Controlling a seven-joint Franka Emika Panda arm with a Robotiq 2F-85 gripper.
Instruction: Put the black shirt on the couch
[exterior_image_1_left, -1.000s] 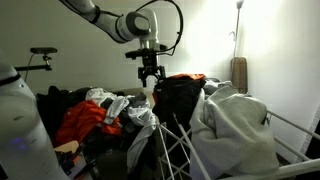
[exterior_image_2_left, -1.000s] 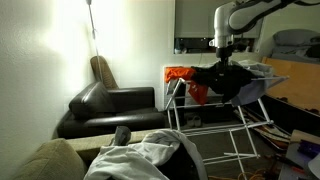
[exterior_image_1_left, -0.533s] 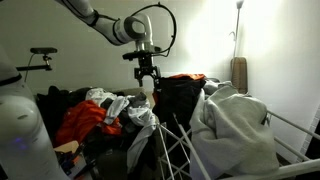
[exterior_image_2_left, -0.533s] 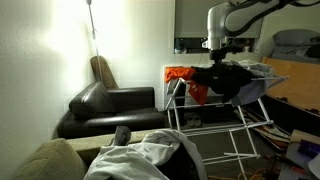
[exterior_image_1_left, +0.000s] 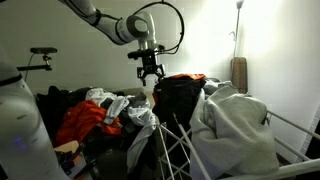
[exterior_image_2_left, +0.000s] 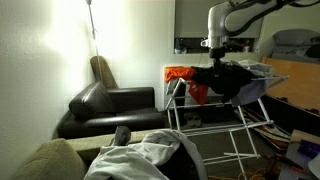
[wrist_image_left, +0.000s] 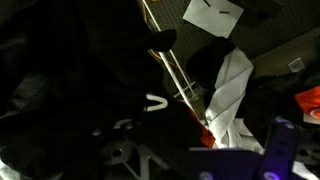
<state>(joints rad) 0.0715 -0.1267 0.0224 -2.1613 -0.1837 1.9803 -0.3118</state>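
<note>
The black shirt hangs over the drying rack in front of the red-orange garment. Next, I close my gripper on the top of the black shirt (exterior_image_1_left: 173, 82) there.
The black shirt (exterior_image_1_left: 180, 100) hangs over the end of a white wire drying rack (exterior_image_2_left: 205, 125); it also shows in an exterior view (exterior_image_2_left: 236, 82) and fills the left of the wrist view (wrist_image_left: 60, 90). My gripper (exterior_image_1_left: 150, 74) hovers just above the shirt's edge, fingers down, open and empty; it also shows in an exterior view (exterior_image_2_left: 218, 64). The dark couch (exterior_image_2_left: 110, 108) stands by the wall, apart from the rack.
A red-orange garment (exterior_image_1_left: 186, 78) lies behind the shirt on the rack (exterior_image_2_left: 180, 74). A big pale grey-white sheet (exterior_image_1_left: 235, 125) covers the near rack. More clothes (exterior_image_1_left: 85, 120) are piled nearby. A rack bar (wrist_image_left: 178, 75) crosses the wrist view.
My gripper has shifted only slightly sideways above the rack and stays empty. The shirt has not moved.
</note>
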